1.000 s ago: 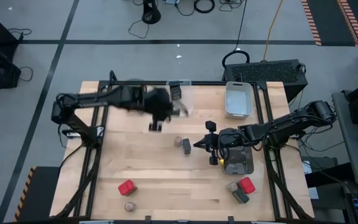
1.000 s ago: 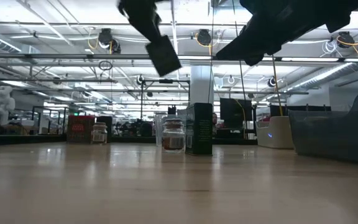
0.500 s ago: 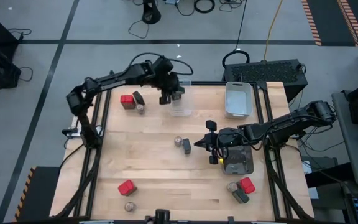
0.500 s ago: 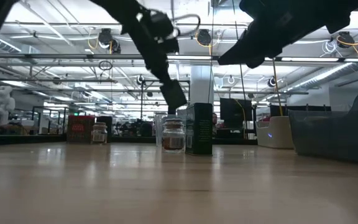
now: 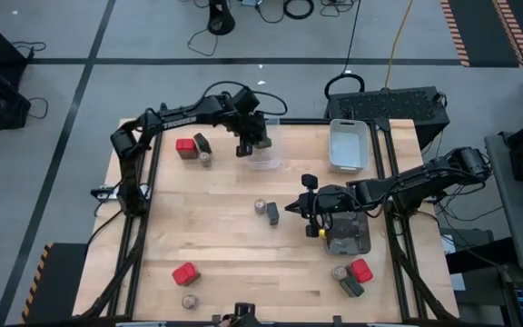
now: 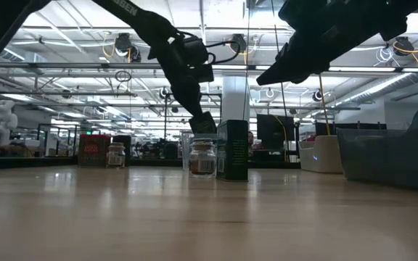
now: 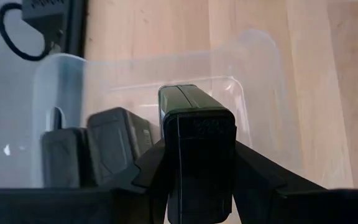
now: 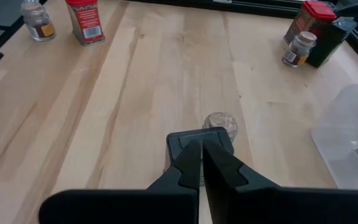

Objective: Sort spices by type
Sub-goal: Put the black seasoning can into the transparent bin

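Next, my left gripper releases the dark grey tin in the clear bin (image 5: 261,143) (image 7: 166,137), beside the other dark tins.
My left gripper (image 5: 243,147) is shut on a dark grey tin (image 7: 196,134) and hangs over the clear bin (image 5: 267,158) at the table's far edge. Two more dark tins (image 7: 114,144) stand inside that bin. My right gripper (image 5: 291,209) is shut and hovers mid-table, well above a dark tin (image 5: 272,213) and a round jar (image 5: 260,206) standing on the wood. Other spices stand in three groups. A red tin (image 5: 185,147), a dark tin and a jar are at the far left. A red tin (image 5: 185,272) and a jar are at the near left. Three more (image 5: 352,277) are at the near right. My left gripper pinches the dark tin between its two fingers, one finger (image 7: 153,168) on each of two opposite sides (image 7: 173,163). The fingers slant down from the far left. The tin hangs tilted and lifted clear, just over the clear bin's rim (image 6: 203,123).
A white bin (image 5: 348,145) stands at the far right. A dark bin (image 5: 349,236) lies under my right arm. The middle left of the table (image 5: 198,218) is bare wood. Black rails run along the table's left and right edges.
My left gripper has carried the dark tin from above the table's middle toward the far edge and down, to just over the clear bin. It has stayed shut on the tin. The tin has turned with the wrist. My right arm has kept still.
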Controlling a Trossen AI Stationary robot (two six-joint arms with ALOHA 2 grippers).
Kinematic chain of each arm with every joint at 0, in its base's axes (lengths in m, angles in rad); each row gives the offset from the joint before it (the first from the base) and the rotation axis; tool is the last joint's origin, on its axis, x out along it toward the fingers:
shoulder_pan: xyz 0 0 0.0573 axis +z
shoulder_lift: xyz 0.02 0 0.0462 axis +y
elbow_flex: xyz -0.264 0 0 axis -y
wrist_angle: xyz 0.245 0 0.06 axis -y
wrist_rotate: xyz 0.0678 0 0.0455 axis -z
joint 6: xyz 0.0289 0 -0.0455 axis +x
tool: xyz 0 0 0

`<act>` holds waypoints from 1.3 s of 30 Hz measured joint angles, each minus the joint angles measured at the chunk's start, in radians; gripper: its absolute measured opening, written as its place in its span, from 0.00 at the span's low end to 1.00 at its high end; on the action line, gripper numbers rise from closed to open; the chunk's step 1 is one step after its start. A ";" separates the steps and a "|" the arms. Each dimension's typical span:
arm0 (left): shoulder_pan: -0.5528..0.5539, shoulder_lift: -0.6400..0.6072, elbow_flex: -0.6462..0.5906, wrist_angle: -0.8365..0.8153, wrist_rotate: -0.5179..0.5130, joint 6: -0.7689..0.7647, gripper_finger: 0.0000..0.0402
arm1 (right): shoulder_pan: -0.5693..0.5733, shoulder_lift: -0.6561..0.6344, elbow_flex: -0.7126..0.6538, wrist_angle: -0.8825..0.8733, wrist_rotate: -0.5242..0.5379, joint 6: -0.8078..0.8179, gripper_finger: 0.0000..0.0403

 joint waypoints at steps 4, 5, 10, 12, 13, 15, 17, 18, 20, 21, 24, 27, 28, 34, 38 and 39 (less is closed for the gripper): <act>0.002 -0.003 0.000 0.003 -0.005 0.003 0.35 | 0.000 0.000 0.000 0.000 0.000 -0.003 0.00; 0.002 -0.003 0.000 0.003 -0.006 0.003 0.35 | 0.000 0.000 0.000 0.000 0.000 -0.003 0.00; 0.003 -0.002 0.000 0.004 -0.010 0.003 0.35 | 0.000 0.000 0.000 0.000 0.000 -0.003 0.00; 0.003 -0.002 0.000 0.003 -0.012 0.003 0.35 | 0.000 0.000 0.000 0.000 0.000 -0.003 0.00; 0.002 -0.002 0.000 0.003 -0.021 0.002 0.35 | 0.000 0.000 0.000 0.000 0.000 -0.001 0.00; 0.002 -0.002 0.000 -0.002 -0.053 0.002 0.35 | 0.000 0.000 0.000 0.000 0.000 0.005 0.00; 0.004 -0.002 -0.001 -0.023 -0.077 0.002 0.35 | 0.000 0.000 0.000 0.000 0.000 0.006 0.00; 0.005 -0.002 -0.001 -0.030 -0.078 0.003 0.35 | 0.000 0.000 0.000 0.000 0.000 0.007 0.00; 0.005 -0.002 -0.001 -0.037 -0.078 0.003 0.35 | 0.000 0.000 0.000 0.000 0.000 0.007 0.00; 0.006 -0.002 -0.001 -0.037 -0.078 0.003 0.35 | 0.000 0.000 0.000 0.000 0.000 0.007 0.00; 0.006 -0.002 -0.001 -0.033 -0.077 0.003 0.35 | 0.000 0.000 0.000 0.000 0.000 0.008 0.00; 0.007 -0.002 -0.001 -0.031 -0.077 0.002 0.35 | 0.000 0.000 0.000 0.000 0.000 0.008 0.00; 0.007 0.002 -0.001 -0.030 -0.077 0.002 0.35 | 0.000 0.000 0.000 0.000 -0.001 0.008 0.00; 0.008 0.047 -0.001 -0.033 -0.070 -0.003 0.35 | 0.000 0.000 0.000 0.000 -0.001 0.008 0.00; 0.008 0.066 -0.001 -0.033 -0.070 -0.002 0.35 | 0.000 0.000 0.000 0.000 -0.001 0.008 0.00; 0.008 0.070 -0.001 -0.030 -0.070 -0.001 0.35 | 0.000 0.000 0.000 0.000 -0.001 0.008 0.00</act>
